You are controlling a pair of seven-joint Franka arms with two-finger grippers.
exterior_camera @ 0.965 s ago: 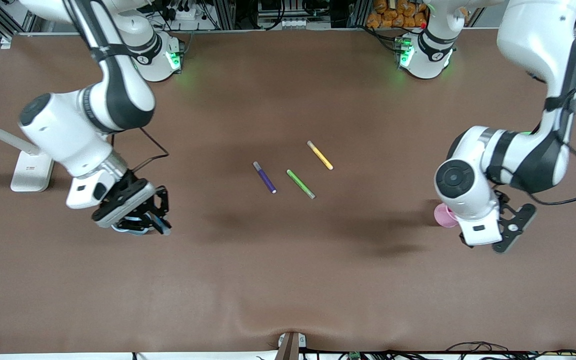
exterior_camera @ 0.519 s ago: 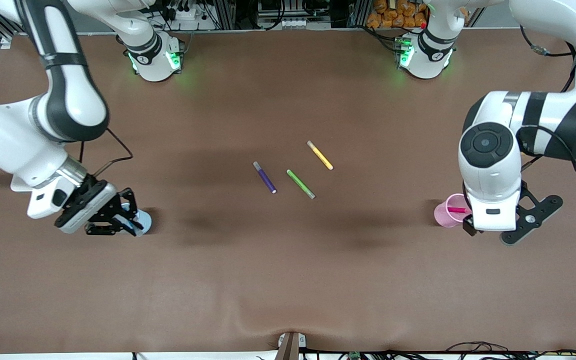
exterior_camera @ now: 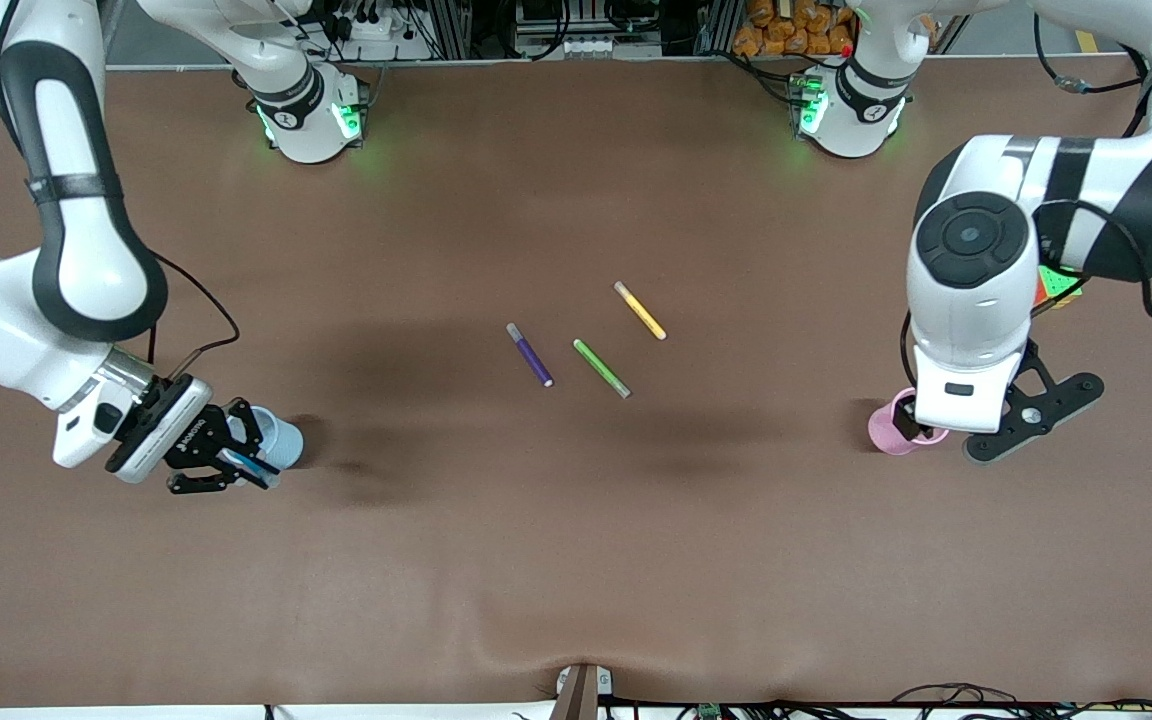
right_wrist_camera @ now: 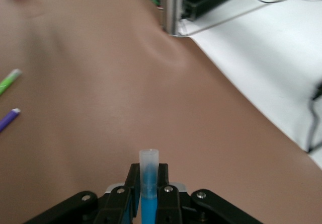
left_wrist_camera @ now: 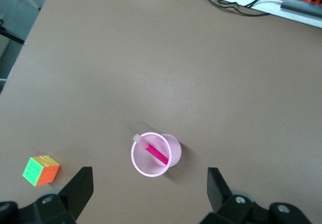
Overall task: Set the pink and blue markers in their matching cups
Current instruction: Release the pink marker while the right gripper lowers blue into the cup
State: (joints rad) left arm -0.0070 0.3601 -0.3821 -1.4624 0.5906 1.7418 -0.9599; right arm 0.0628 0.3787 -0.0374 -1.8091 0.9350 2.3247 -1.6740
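I need to release the bright blue marker inside the pale blue cup [exterior_camera: 261, 438] with my right gripper, upright against the cup's side.
My right gripper [exterior_camera: 228, 457] is shut on the bright blue marker [exterior_camera: 254, 467], up near the pale blue cup [exterior_camera: 281, 441]. In the right wrist view the marker's clear tip [right_wrist_camera: 149, 164] sticks out between the shut fingers of the gripper [right_wrist_camera: 148, 179]. My left gripper [left_wrist_camera: 148, 191] is open and empty, up over the pale pink cup [left_wrist_camera: 153, 154]. The pink marker [left_wrist_camera: 157, 153] leans inside that cup. In the front view the left hand partly covers the pink cup [exterior_camera: 884, 428].
A purple marker [exterior_camera: 530, 354], a green marker [exterior_camera: 601, 367] and a yellow marker [exterior_camera: 640, 310] lie at the table's middle. A colour cube [left_wrist_camera: 41, 169] sits near the pink cup, toward the left arm's end; it also shows in the front view [exterior_camera: 1058, 286].
My right gripper has moved with the blue marker toward the right arm's end of the table. My left hand has risen over the pink cup.
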